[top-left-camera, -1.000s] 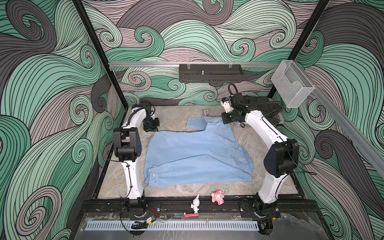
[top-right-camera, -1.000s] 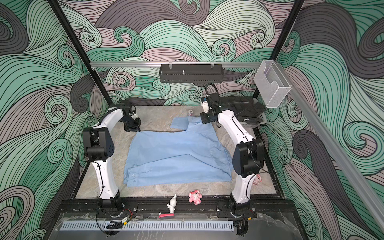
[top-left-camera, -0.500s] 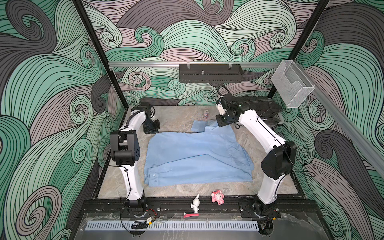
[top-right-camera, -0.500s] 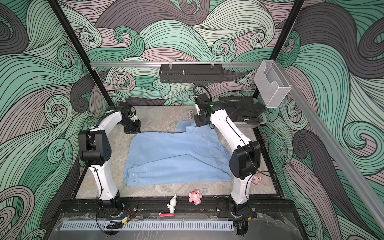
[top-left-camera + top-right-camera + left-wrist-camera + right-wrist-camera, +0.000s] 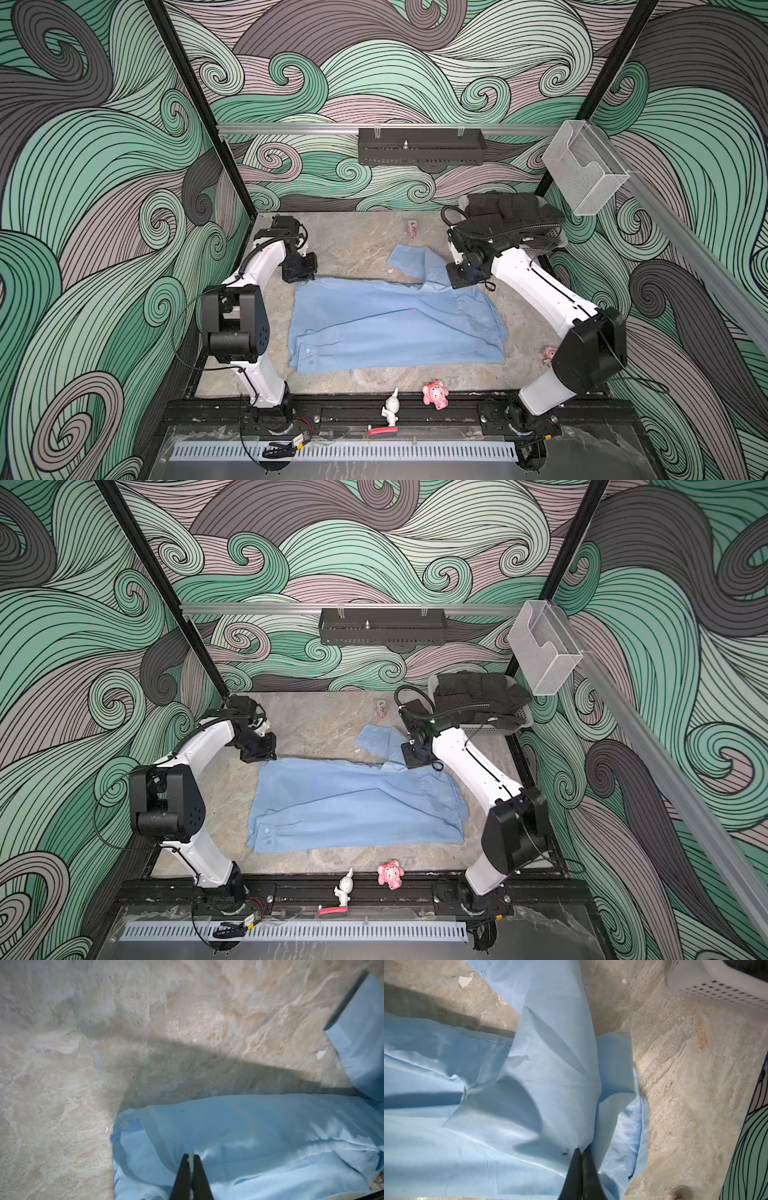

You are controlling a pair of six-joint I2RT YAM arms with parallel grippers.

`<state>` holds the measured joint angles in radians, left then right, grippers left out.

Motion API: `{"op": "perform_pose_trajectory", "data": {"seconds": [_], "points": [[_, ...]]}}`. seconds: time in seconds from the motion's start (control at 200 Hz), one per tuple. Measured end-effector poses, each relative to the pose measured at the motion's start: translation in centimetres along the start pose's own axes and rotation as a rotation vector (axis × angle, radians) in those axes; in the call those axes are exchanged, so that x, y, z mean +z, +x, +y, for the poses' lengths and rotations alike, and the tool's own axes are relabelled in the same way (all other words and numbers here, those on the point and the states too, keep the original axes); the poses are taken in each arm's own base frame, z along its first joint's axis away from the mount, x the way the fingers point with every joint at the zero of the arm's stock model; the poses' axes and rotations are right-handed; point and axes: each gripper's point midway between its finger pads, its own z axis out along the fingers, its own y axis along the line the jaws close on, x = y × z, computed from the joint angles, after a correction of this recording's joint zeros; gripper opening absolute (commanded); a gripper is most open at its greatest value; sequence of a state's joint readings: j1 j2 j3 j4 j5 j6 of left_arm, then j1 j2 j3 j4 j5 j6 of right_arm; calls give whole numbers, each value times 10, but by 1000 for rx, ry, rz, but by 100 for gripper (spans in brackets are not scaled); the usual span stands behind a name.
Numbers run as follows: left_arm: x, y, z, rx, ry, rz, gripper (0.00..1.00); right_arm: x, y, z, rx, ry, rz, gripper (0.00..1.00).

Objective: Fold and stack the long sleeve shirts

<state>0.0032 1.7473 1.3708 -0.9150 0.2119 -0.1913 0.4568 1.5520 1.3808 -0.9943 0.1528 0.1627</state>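
Note:
I need to use my right gripper to lay the raised fold of the shirt down on the shirt's front half (image 5: 464, 333), toward the small pink toy.
A light-blue long sleeve shirt (image 5: 395, 328) (image 5: 353, 808) lies spread on the stone-look table in both top views, with one sleeve (image 5: 409, 259) sticking out toward the back. My left gripper (image 5: 300, 272) (image 5: 259, 754) sits low at the shirt's far-left corner. In the left wrist view it (image 5: 190, 1156) is shut, with a thin pinch of the blue cloth (image 5: 259, 1132) between its tips. My right gripper (image 5: 461, 279) (image 5: 417, 756) is at the far-right corner, by the sleeve's base. In the right wrist view it (image 5: 581, 1150) is shut on a raised ridge of the shirt (image 5: 550, 1064).
A white perforated basket (image 5: 544, 243) (image 5: 716, 985) holding dark clothes stands at the back right. A pink pig toy (image 5: 434, 392) and a white figurine (image 5: 390, 407) sit at the front edge. A small pink toy (image 5: 548, 355) lies at the right, and a small reddish object (image 5: 411, 228) at the back.
Both grippers have come toward the front of the table, staying shut. The shirt's far edge has shifted nearer with them, and the flat sleeve has stayed smooth and swung right, with more of it showing.

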Motion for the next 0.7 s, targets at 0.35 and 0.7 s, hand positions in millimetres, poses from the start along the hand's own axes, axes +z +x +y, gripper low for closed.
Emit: {"op": "perform_pose_trajectory", "data": {"seconds": [0.35,0.7], "points": [[5,30,9,-10,-26,25,1,-9,63,-5,119,-27,-3,1],[20,56,12,-16,-68,84,5,19,101,4,189,-60,76,1]]}}
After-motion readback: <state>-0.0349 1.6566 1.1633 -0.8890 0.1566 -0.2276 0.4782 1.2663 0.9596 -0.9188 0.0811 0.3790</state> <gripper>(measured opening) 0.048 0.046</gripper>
